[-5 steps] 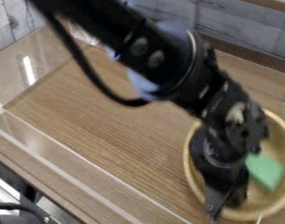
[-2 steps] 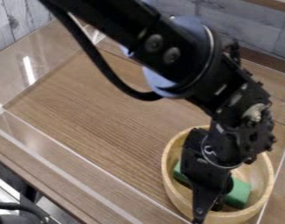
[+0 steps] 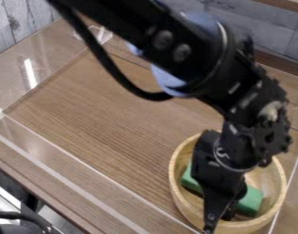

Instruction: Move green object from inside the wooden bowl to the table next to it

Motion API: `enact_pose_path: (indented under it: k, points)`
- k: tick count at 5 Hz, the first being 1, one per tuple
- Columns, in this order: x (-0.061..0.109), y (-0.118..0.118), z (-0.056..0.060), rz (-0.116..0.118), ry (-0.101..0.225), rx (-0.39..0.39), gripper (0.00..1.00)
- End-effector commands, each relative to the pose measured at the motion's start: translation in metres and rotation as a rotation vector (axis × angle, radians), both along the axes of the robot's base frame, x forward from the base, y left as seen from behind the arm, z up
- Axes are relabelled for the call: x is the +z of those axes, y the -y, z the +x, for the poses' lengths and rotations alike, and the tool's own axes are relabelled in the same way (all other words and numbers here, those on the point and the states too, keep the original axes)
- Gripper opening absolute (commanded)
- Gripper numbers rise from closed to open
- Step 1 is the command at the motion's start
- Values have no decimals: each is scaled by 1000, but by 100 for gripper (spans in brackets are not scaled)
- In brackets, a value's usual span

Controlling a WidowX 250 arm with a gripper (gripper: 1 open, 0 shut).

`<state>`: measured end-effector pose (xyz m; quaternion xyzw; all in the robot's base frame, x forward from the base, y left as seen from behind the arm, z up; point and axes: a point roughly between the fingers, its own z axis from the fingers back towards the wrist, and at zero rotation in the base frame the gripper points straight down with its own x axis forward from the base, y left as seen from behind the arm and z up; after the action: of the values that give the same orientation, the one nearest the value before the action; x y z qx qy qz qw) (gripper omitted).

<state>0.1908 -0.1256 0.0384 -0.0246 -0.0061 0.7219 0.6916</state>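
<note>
My gripper will open, lift and take the green object's end (image 3: 191,177) nearest the open tabletop, because its fingers reach past the green object to the bowl's front side.
The wooden bowl (image 3: 276,183) sits at the table's front right corner. In it lies the green object (image 3: 251,198), flat, with one end showing at the bowl's left side and the other to the right of the wrist. My black gripper (image 3: 214,214) reaches down into the bowl over the middle of the green object and hides that part. Its fingers look shut, narrowing to one dark tip near the bowl's front rim. Whether they pinch the green object is hidden. The table (image 3: 109,119) is brown wood grain.
Low clear acrylic walls (image 3: 29,146) edge the table on the left and front. The thick black arm (image 3: 176,46) with its cable crosses from the upper left to the bowl. Bare tabletop lies left of the bowl.
The wrist has swung slightly to the right over the bowl. The bowl now sits a little further left, and the green object now shows on both sides of the gripper instead of only to its right.
</note>
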Motion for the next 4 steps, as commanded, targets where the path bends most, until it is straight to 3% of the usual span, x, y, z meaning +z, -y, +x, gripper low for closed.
enact_pose_path:
  k: [1, 2, 3, 4]
  points:
    - [17, 0, 7, -46, 42, 39, 0]
    - [19, 8, 12, -57, 41, 54, 0]
    - [20, 14, 15, -66, 35, 71, 100]
    - [26, 14, 22, -63, 33, 79, 0]
